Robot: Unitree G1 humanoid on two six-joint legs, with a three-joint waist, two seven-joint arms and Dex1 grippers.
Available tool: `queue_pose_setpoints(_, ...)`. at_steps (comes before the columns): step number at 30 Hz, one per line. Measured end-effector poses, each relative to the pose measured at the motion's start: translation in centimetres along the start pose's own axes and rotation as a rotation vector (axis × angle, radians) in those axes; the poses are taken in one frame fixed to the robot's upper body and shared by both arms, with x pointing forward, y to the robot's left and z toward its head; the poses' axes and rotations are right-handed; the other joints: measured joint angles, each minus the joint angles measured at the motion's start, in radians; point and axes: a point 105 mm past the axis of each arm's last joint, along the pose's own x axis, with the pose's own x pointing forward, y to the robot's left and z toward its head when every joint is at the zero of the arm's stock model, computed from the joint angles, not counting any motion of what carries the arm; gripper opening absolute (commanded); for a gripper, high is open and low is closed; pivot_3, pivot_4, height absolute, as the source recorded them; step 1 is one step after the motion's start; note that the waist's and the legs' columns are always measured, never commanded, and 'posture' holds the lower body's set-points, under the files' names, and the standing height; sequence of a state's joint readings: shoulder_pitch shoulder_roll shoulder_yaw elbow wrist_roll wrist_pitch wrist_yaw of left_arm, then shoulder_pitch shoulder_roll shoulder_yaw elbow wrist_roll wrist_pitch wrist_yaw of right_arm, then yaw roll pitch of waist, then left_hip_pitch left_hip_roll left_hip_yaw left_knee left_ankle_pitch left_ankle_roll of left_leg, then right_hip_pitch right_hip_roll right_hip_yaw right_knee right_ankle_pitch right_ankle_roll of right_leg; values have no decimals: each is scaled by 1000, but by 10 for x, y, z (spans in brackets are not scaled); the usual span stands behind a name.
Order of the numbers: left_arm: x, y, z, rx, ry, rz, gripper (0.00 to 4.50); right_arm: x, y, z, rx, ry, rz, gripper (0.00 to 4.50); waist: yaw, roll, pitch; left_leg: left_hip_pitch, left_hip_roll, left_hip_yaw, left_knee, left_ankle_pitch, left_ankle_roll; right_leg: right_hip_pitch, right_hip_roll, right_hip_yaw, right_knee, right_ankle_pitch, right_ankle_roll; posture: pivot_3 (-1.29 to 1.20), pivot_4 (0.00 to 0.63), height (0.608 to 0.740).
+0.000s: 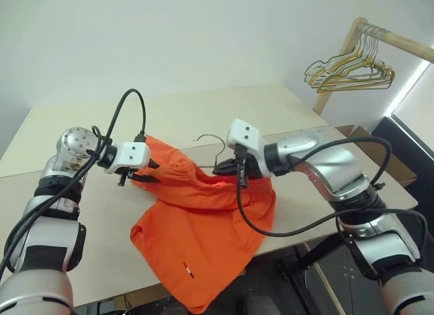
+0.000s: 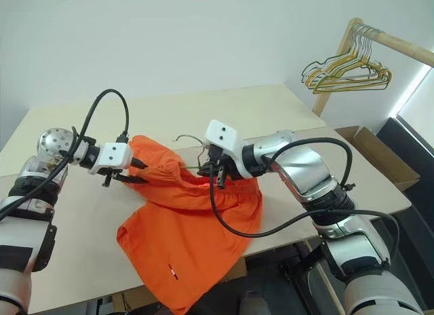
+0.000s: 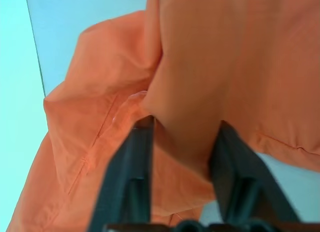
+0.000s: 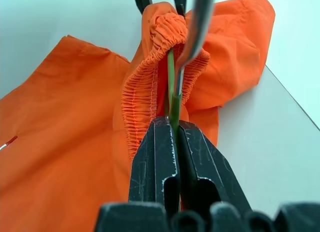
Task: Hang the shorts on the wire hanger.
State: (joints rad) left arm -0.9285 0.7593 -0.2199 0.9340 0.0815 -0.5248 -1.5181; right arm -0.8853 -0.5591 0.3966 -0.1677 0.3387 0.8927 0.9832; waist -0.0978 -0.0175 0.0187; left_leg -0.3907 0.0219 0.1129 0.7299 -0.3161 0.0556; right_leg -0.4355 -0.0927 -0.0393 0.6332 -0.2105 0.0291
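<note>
The waistband is bunched around the wire hanger and the fabric hangs slack, so my left gripper needs to pinch the shorts' side fold (image 3: 182, 152) and pull it tight.
The orange shorts (image 1: 196, 227) are held up between my two grippers, and their lower part drapes over the table's front edge. My left gripper (image 1: 150, 172) is open around a fold of the fabric at the shorts' left side; in the left wrist view the fold fills the space between its fingers (image 3: 140, 157). My right gripper (image 4: 170, 123) is shut on the wire hanger (image 4: 171, 77), whose thin wire runs into the gathered elastic waistband (image 4: 145, 87). The hanger's hook (image 1: 211, 140) stands up behind the fabric. The rest of the hanger is hidden inside the shorts.
The pale table (image 1: 81, 213) reaches far to the back and left. A wooden rail (image 1: 400, 43) at the back right carries bunched gold and green hangers (image 1: 349, 74). A cardboard box (image 1: 400, 165) sits beyond the table's right edge.
</note>
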Motion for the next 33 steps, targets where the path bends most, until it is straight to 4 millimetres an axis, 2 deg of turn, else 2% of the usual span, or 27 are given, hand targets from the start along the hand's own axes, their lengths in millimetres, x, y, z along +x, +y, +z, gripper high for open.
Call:
queue_pose_setpoints(2, 0, 0, 0, 0, 0, -2, 27, -3, -2, 0, 1, -2, -7, 0, 1, 0, 0, 0, 0, 0, 0, 0, 0, 0, 0, 0, 0, 0, 0, -77, 0, 740)
queue_pose_setpoints(5, 0, -1, 0, -1, -1, -5, 6, -4, -2, 0, 1, -1, -6, 0, 1, 0, 0, 0, 0, 0, 0, 0, 0, 0, 0, 0, 0, 0, 0, -71, 0, 740)
queue_pose_setpoints(8, 0, -3, -1, -28, -3, -27, 633, -4, -1, 0, 1, -1, -1, 0, 0, 0, 0, 0, 0, 0, 0, 0, 0, 0, 0, 0, 0, 0, 0, -65, 0, 740)
queue_pose_setpoints(13, -1, 0, -1, -32, -4, -7, 2251, -4, -1, 0, 2, -1, 2, 0, 3, 0, 0, 0, 0, 0, 0, 0, 0, 0, 0, 0, 0, 0, 0, -61, 0, 740)
queue_pose_setpoints(15, -1, 0, 0, -21, -3, 3, 2251, -4, -1, -1, 4, -1, 2, 0, 2, 0, 0, 0, 0, 0, 0, 0, 0, 0, 0, 0, 0, 0, 0, -60, 0, 740)
queue_pose_setpoints(16, -2, 0, -1, -21, 1, 2, 2139, -4, -1, 0, 4, -1, 3, 0, 2, 0, 0, 0, 0, 0, 0, 0, 0, 0, 0, 0, 0, 0, 0, -60, 0, 740)
queue_pose_setpoints(18, -2, -3, -5, -14, 26, -1, 1628, -4, -1, 0, 4, -1, 3, 0, 2, 0, 0, 0, 0, 0, 0, 0, 0, 0, 0, 0, 0, 0, 0, -61, 0, 740)
queue_pose_setpoints(23, 0, -9, -12, -20, 49, -18, 19, -4, -1, -1, 4, -1, 3, 0, 3, 0, 0, 0, 0, 0, 0, 0, 0, 0, 0, 0, 0, 0, 0, -66, 0, 740)
queue_pose_setpoints(33, 1, -6, -11, -23, 45, 11, 19, -5, -2, -1, 4, 2, 0, 0, 2, 0, 0, 0, 0, 0, 0, 0, 0, 0, 0, 0, 0, 0, 0, -66, 0, 740)
